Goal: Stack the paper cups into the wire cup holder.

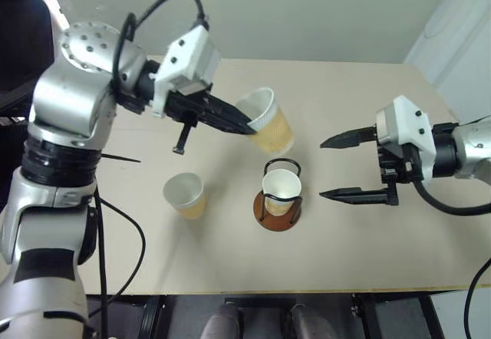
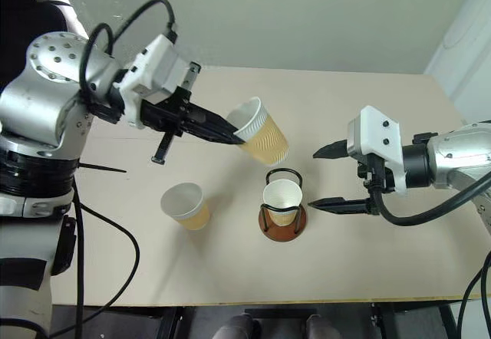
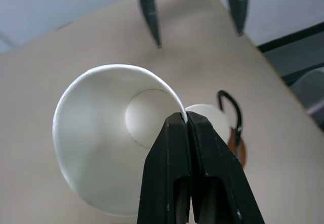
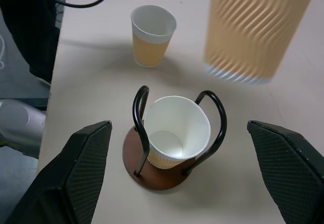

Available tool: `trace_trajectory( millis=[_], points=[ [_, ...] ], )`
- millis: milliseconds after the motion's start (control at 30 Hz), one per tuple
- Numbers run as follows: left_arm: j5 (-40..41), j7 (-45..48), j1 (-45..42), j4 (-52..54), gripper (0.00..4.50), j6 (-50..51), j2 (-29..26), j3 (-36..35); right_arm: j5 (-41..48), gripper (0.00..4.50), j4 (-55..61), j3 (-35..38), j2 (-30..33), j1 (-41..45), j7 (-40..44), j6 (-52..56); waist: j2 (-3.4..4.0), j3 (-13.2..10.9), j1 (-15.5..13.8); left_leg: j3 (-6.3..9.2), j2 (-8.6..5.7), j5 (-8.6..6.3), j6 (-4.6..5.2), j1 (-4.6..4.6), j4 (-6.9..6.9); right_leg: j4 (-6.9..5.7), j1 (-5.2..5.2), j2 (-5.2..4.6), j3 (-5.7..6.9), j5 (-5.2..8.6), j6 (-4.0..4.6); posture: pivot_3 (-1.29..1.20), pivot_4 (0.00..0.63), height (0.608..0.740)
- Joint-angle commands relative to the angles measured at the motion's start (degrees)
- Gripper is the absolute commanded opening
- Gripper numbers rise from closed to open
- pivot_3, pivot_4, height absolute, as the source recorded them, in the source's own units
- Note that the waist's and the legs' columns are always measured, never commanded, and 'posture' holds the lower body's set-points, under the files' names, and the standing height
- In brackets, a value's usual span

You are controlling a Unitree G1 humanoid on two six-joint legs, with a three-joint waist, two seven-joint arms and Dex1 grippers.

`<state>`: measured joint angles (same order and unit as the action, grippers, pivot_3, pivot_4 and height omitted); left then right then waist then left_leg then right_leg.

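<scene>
Next, my left gripper lets go of the tan paper cup inside the upright paper cup in the wire cup holder (image 1: 281, 185) (image 3: 211, 121).
My left gripper (image 1: 247, 127) is shut on the rim of a tan paper cup (image 1: 270, 123), holding it tilted in the air above and just behind the wire cup holder (image 1: 278, 201). In the left wrist view the fingers (image 3: 195, 173) pinch the cup's white rim (image 3: 172, 98). The holder has a reddish-brown disc base and black wire loops, and one paper cup (image 1: 281, 190) sits upright in it. Another paper cup (image 1: 185, 194) stands on the table to the holder's left. My right gripper (image 1: 331, 167) hangs open just right of the holder, with nothing between its fingers.
The beige table (image 1: 230, 262) carries everything; its front edge (image 1: 268, 291) runs close below the holder. Black cables (image 1: 123, 232) hang along my left arm over the table's left side. A pale wall rises behind the table's far edge.
</scene>
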<state>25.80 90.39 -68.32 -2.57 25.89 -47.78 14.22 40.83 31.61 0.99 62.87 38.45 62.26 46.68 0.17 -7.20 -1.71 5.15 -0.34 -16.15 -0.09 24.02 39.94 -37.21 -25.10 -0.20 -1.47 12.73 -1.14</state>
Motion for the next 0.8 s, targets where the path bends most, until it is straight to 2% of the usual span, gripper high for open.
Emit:
trace_trajectory(
  millis=[33,267,433,800],
  points=[
    [1.69,2.11,-2.55,1.09,0.0,-1.58,0.25,1.23,-1.09,4.47,1.17,3.0,1.39,-1.24,-0.41,-1.46,0.0,0.0,-0.01,0.0,0.0,-0.01,0.01,0.0,0.02,0.02,0.03,0.0,0.0,-0.02,-0.03,0.0,0.15,0.74],
    [2.92,2.11,-3.4,0.78,0.0,-3.55,1.11,5.78,-1.07,4.47,1.95,4.55,2.57,-3.02,-1.15,-1.32,0.0,0.0,-0.04,0.0,-0.01,-0.05,0.09,-0.01,0.12,0.12,0.18,-0.02,-0.01,-0.09,-0.16,0.0,0.15,0.74],
    [4.32,2.11,-3.69,0.71,0.0,-5.64,-0.42,9.21,-0.98,4.47,2.38,4.87,2.83,-3.23,-1.82,-1.04,0.0,0.0,-0.03,0.0,-0.01,-0.05,0.09,-0.01,0.11,0.13,0.18,-0.01,-0.01,-0.09,-0.16,0.0,0.15,0.74],
    [1.81,2.11,-3.62,-3.19,0.0,-13.56,-0.85,15.7,-0.09,4.47,3.48,5.96,3.27,-3.99,-2.99,-0.27,0.0,0.0,-0.09,0.0,-0.01,-0.08,0.13,-0.01,0.12,0.19,0.2,-0.01,-0.02,-0.11,-0.19,0.0,0.15,0.74]
  ],
)
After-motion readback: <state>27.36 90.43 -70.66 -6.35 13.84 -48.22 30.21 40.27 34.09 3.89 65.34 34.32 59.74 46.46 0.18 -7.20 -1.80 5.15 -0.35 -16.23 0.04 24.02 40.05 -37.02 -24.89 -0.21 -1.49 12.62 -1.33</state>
